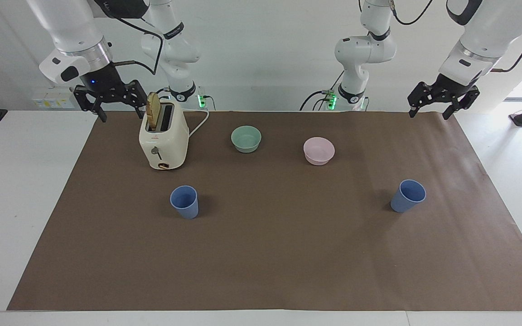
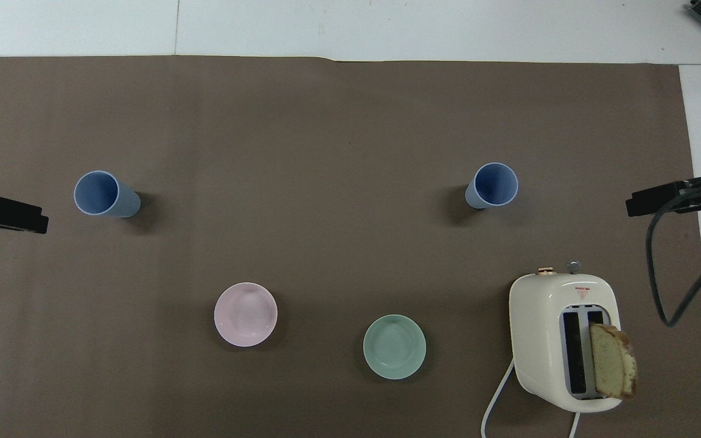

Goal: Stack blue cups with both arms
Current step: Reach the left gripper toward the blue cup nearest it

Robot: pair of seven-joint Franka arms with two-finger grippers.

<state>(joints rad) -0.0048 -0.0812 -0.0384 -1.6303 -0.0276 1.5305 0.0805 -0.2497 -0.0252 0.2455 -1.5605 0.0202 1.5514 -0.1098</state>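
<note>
I will grab the nearest blue cup with my left gripper by the part of the cup's rim [image 2: 75,193] facing it.
Two blue cups stand upright and apart on the brown mat. One cup [image 1: 184,201] [image 2: 491,185] is toward the right arm's end, farther from the robots than the toaster. The other cup [image 1: 408,195] [image 2: 102,194] is toward the left arm's end. My right gripper [image 1: 120,111] [image 2: 648,204] hangs open and empty in the air beside the toaster, over the mat's edge. My left gripper [image 1: 428,113] [image 2: 22,216] hangs open and empty over the mat's side edge at its own end. Both arms wait.
A cream toaster [image 1: 163,140] [image 2: 560,340] with a bread slice [image 1: 153,111] sticking out stands near the right arm. A green bowl [image 1: 246,138] [image 2: 394,347] and a pink bowl [image 1: 318,151] [image 2: 245,314] sit nearer to the robots than the cups. The toaster's white cord [image 1: 200,122] runs toward the robots.
</note>
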